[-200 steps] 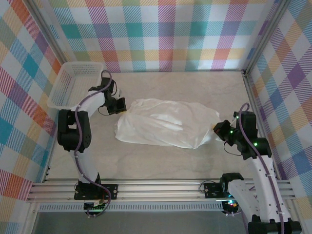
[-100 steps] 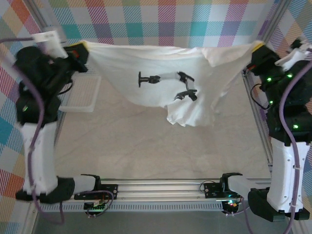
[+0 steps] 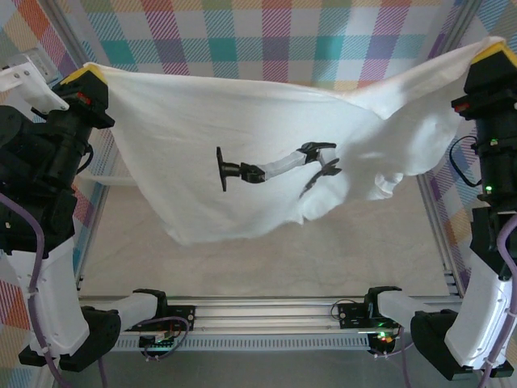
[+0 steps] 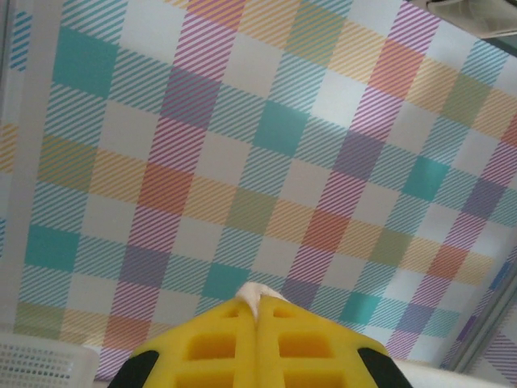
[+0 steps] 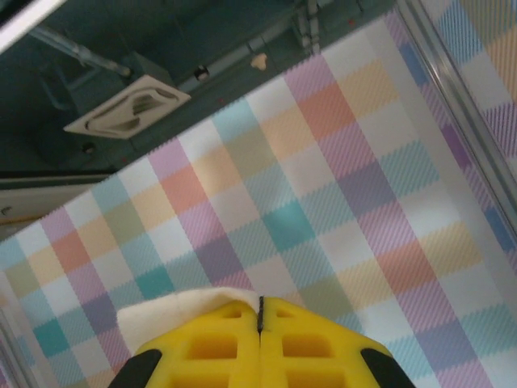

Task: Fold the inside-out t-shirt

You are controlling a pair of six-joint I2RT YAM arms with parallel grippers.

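The robot's left gripper should release its corner of the t-shirt on the marbled table (image 3: 182, 256), between the basket and the metal rail.
The white t-shirt (image 3: 242, 153) hangs spread in the air between my two raised arms, its lower edge sagging and bunched toward the right. My left gripper (image 3: 85, 75) is shut on the shirt's upper left corner. In the left wrist view a nub of the shirt (image 4: 258, 293) pokes out between the closed yellow fingers of that gripper (image 4: 257, 307). My right gripper (image 3: 494, 53) is shut on the upper right corner. In the right wrist view a flap of the shirt (image 5: 174, 314) lies beside that gripper (image 5: 260, 305). A dark and pale arm-like shape (image 3: 271, 166) shows on the cloth; what it is I cannot tell.
The marbled table (image 3: 266, 263) lies well below the shirt, with the metal rail (image 3: 266, 311) at its near edge. A white lattice basket (image 4: 36, 364) sits at the left, mostly behind the raised shirt. Checked walls (image 3: 266, 40) close in the back and sides.
A second ago the shirt lay crumpled on the table with both grippers at its ends. Both arms have since lifted it high and drawn it wider apart, closer to the camera.
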